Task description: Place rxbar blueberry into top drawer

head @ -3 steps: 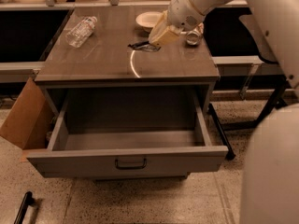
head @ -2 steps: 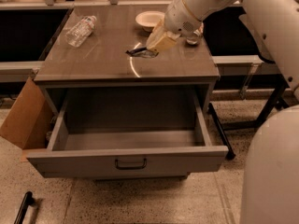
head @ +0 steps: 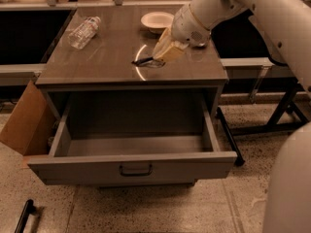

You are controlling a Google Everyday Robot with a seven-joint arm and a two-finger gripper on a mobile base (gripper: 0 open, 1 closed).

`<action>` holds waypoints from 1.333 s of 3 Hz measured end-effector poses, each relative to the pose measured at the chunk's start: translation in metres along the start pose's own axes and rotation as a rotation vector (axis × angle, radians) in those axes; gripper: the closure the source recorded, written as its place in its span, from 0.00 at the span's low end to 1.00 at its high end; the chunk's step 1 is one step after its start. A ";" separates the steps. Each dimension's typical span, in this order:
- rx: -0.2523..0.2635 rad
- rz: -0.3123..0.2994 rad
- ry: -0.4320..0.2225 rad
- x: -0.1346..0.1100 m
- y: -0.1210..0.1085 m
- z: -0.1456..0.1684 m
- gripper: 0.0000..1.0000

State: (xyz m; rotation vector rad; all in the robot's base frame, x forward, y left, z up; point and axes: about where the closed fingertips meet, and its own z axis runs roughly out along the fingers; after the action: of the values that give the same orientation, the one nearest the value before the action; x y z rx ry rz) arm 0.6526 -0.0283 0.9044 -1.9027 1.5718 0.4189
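Next, my gripper lets go of the rxbar blueberry on the middle of the top drawer's grey bottom [head: 157, 124], a little toward the table legs.
The top drawer [head: 131, 166] is pulled wide open below the countertop, and its grey inside shows nothing in it. Its dark bar handle [head: 136, 170] is at the front centre. My gripper [head: 147, 61] is low over the middle of the countertop [head: 97, 62], just behind the front edge and above the drawer. A small dark flat shape lies at its tip; I cannot tell whether this is the rxbar blueberry. No dark blue wrapper shows clearly anywhere else.
A clear plastic water bottle [head: 84, 31] lies at the back left of the countertop. A pale bowl [head: 156, 21] stands at the back centre. A cardboard box [head: 22, 125] leans left of the cabinet. Black table legs [head: 286, 106] stand to the right.
My gripper has come down and a little forward, still above the countertop. The drawer, bottle and bowl have not moved.
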 end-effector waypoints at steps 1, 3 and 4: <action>-0.007 -0.016 -0.016 0.002 0.041 0.002 1.00; -0.106 0.104 -0.029 0.045 0.126 0.057 1.00; -0.105 0.171 0.003 0.072 0.139 0.083 1.00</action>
State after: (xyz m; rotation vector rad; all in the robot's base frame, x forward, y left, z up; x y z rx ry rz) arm 0.5485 -0.0426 0.7619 -1.8525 1.7529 0.5826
